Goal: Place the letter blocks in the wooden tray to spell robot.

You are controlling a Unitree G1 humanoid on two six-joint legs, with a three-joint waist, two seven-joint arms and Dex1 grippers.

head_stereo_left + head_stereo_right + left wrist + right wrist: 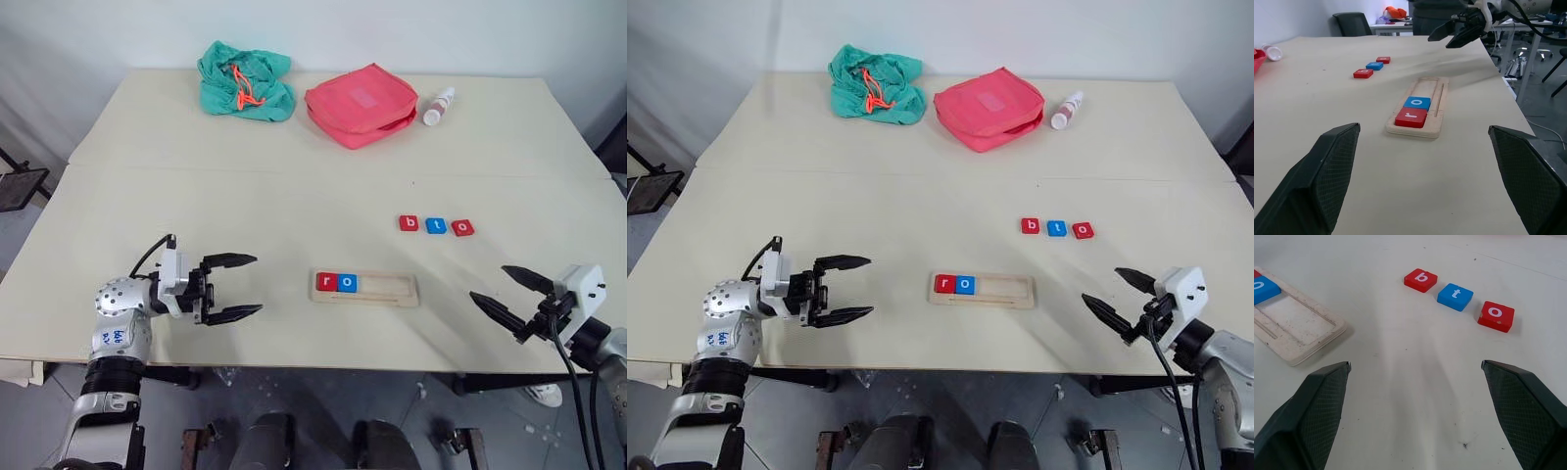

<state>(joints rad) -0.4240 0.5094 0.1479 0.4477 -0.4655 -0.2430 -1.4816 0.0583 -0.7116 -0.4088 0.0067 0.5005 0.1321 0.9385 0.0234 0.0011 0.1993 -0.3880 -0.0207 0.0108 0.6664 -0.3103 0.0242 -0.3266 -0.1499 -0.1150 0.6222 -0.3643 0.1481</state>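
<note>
My right gripper should grip the opposite sides of the red b block (409, 223) (1421, 280), because b comes after the tray's blue o block in robot.
The wooden tray (365, 288) lies near the table's front edge, in the middle. A red r block (326, 282) and a blue o block (347, 283) sit in its left end; the rest of its groove is bare. Behind it to the right, three loose blocks lie in a row: red b (409, 223), blue t (436, 225), red o (462, 228). My left gripper (235, 287) is open left of the tray, pointing toward it, holding nothing. My right gripper (508, 291) is open right of the tray, also holding nothing.
At the table's back lie a crumpled green cloth bag (245, 81), a red pouch (361, 104) and a small white bottle (437, 106) on its side. The table's front edge runs just below both grippers.
</note>
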